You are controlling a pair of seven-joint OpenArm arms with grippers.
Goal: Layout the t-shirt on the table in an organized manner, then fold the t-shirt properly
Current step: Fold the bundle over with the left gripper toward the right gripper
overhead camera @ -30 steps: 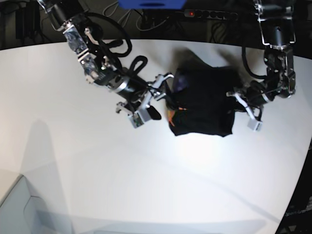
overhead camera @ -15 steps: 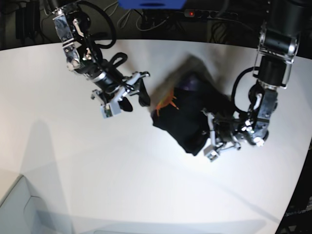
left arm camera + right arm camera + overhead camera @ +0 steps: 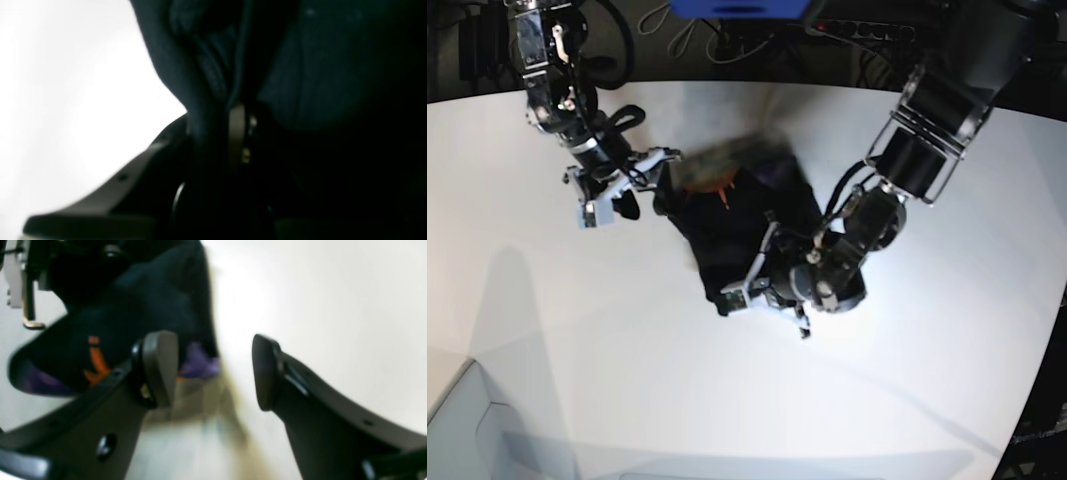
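Next, my left gripper lets go of the black t-shirt's fold on the white table (image 3: 717, 305) by the shirt's far edge.
The black t-shirt (image 3: 747, 215) lies bunched in the middle of the white table (image 3: 577, 330), with an orange print (image 3: 722, 185) showing at its far left fold. My left gripper (image 3: 759, 285) sits at the shirt's near edge, shut on a fold of it. In the left wrist view dark fabric (image 3: 200, 83) is pinched between the fingers (image 3: 237, 133). My right gripper (image 3: 652, 183) is open just left of the shirt. In the right wrist view its fingers (image 3: 160, 366) stand wide apart over bare table, with the t-shirt (image 3: 150, 300) and its orange and purple print just beyond the left finger.
A power strip (image 3: 857, 30), cables and a blue object (image 3: 737, 8) lie beyond the table's far edge. A pale box corner (image 3: 457, 420) shows at the bottom left. The table's curved edge (image 3: 1037, 380) runs down the right side.
The left gripper has dragged the bunched shirt leftward and nearer, its arm now reaching over the table's middle. The right gripper has drawn back to the left, still open.
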